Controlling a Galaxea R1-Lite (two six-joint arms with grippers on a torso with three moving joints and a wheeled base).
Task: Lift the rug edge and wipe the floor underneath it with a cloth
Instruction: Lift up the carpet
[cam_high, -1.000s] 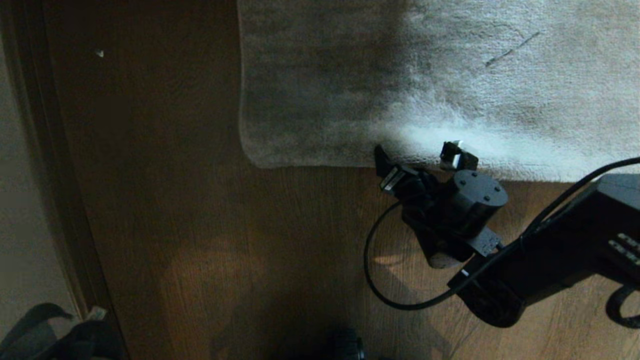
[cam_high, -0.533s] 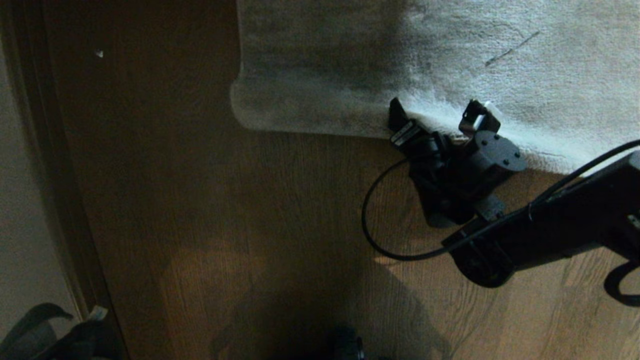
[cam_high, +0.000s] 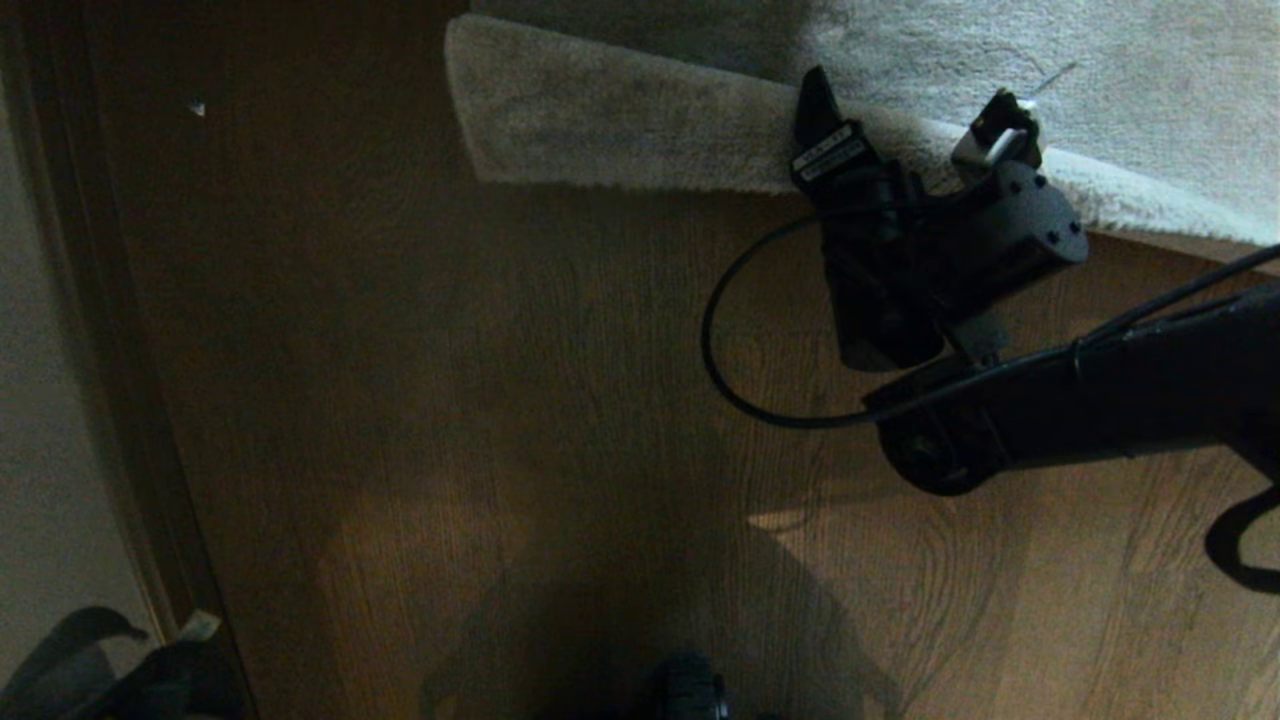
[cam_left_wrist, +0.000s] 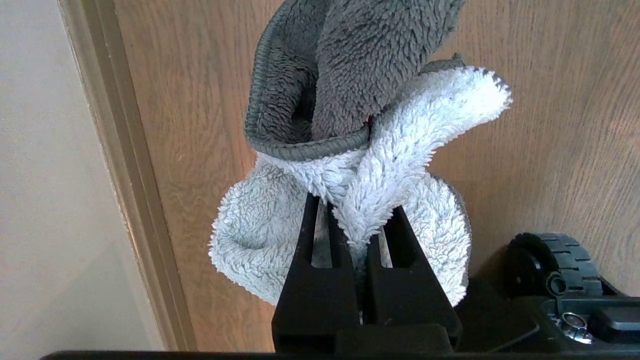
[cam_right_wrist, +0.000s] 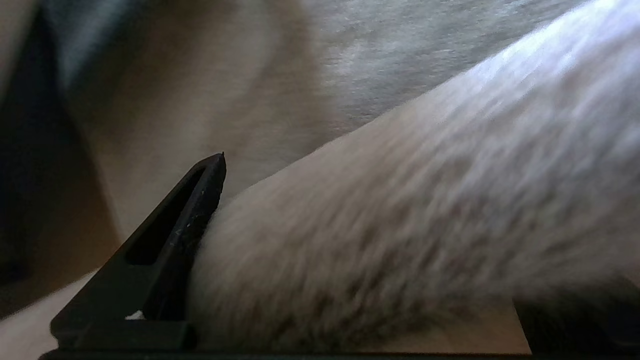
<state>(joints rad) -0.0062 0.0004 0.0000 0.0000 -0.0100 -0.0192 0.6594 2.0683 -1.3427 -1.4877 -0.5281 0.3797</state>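
My right gripper needs to close next on the pale rug's raised edge (cam_high: 576, 166) near the rug's corner, at the rug's end toward the dark skirting.
The pale plush rug edge (cam_high: 620, 140) is raised off the brown wood floor (cam_high: 500, 400) and turned back on itself along the top of the head view. My right gripper (cam_high: 910, 125) is open, its two fingers spread wide against the raised edge. In the right wrist view the rug edge (cam_right_wrist: 400, 225) fills the space beside one black finger (cam_right_wrist: 195, 200); the other finger is hidden. In the left wrist view my left gripper (cam_left_wrist: 350, 210) is shut on the cloth (cam_left_wrist: 380, 165), a fluffy white and dark grey rag hanging over the floor (cam_left_wrist: 550, 125).
A wall and dark skirting (cam_high: 90, 350) run down the left side. Dark objects (cam_high: 120, 670) lie at the bottom left corner. A black cable (cam_high: 720, 350) loops from the right arm over the floor. The base's wheel (cam_left_wrist: 555, 260) shows beside the left gripper.
The right gripper has travelled away from me, up the picture, pushing the rug edge, which has lifted and turned back, baring a strip of floor. The left arm has not moved.
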